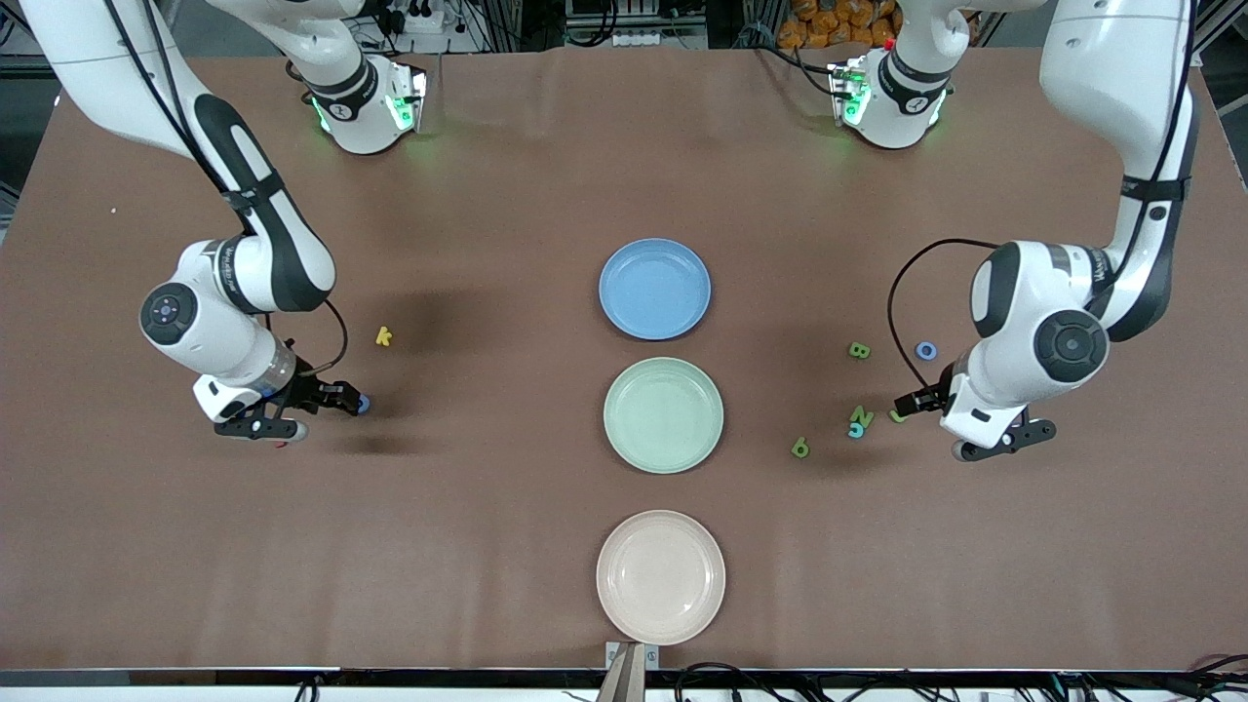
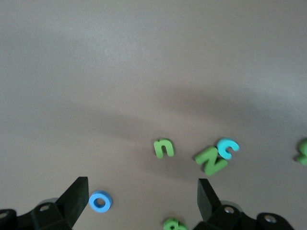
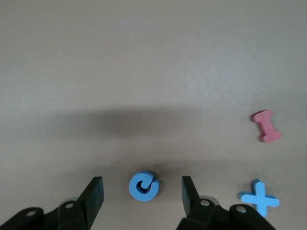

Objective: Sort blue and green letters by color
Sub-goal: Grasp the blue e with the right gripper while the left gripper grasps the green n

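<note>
The green n (image 1: 897, 416) (image 2: 164, 148) lies between the green N and the blue ring, and my left gripper needs to close on the outer sides of that letter.
My right gripper (image 3: 142, 189) (image 1: 351, 400) is low at the right arm's end of the table. It stands open around a blue curled letter (image 3: 144, 186) (image 1: 364, 403), with a gap on both sides. A blue plus (image 3: 259, 199) lies beside it. My left gripper (image 2: 142, 191) (image 1: 907, 402) hangs open over the letters at the left arm's end. These are a blue ring (image 2: 100, 201) (image 1: 925, 350), a green n (image 2: 163, 148), a green N (image 2: 211, 160) (image 1: 861, 416), a light blue c (image 2: 228, 148) (image 1: 855, 430), a green B (image 1: 859, 350) and a green 6 (image 1: 800, 448).
Three plates stand in a row down the table's middle: blue (image 1: 654, 289), green (image 1: 663, 414) and, nearest the camera, white (image 1: 660, 576). A yellow k (image 1: 383, 336) lies near the right arm. A dark red piece (image 3: 266, 126) lies by the blue plus.
</note>
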Available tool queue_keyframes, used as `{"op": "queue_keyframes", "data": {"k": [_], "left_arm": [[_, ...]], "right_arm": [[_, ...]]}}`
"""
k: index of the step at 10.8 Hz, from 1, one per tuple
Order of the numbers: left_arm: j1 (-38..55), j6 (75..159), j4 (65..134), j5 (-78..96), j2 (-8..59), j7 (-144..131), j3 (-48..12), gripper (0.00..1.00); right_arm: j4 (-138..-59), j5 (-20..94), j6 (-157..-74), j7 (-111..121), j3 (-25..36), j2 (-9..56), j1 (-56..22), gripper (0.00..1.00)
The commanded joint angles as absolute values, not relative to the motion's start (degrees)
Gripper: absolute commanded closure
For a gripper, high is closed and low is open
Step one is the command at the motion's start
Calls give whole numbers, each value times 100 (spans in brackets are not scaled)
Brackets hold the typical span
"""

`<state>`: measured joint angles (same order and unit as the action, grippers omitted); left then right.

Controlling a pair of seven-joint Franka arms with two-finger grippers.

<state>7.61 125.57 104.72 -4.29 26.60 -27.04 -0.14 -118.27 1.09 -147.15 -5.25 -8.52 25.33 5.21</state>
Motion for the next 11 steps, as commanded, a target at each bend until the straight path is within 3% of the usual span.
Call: {"op": "queue_keyframes", "data": {"k": [1, 2, 6, 11], "left_arm": [[642, 13986, 11413, -694, 2602, -3391, -18, 0], [633, 14384, 11591, -694, 2628, -3680, -18, 0], [659, 14528, 11531, -694, 2926, -4462, -9, 0], [677, 14546, 11400, -686, 3304, -5071, -26, 0]], "right_arm": [[-11918, 35, -14783, -676, -844, 2672, 414, 33], [-11927, -52, -14792, -807, -844, 2715, 404, 33], [-11901, -1702, -14783, -2300, -853, 2935, 378, 34], [-11637, -1250, -14713, -2391, -861, 2953, 405, 36]]}}
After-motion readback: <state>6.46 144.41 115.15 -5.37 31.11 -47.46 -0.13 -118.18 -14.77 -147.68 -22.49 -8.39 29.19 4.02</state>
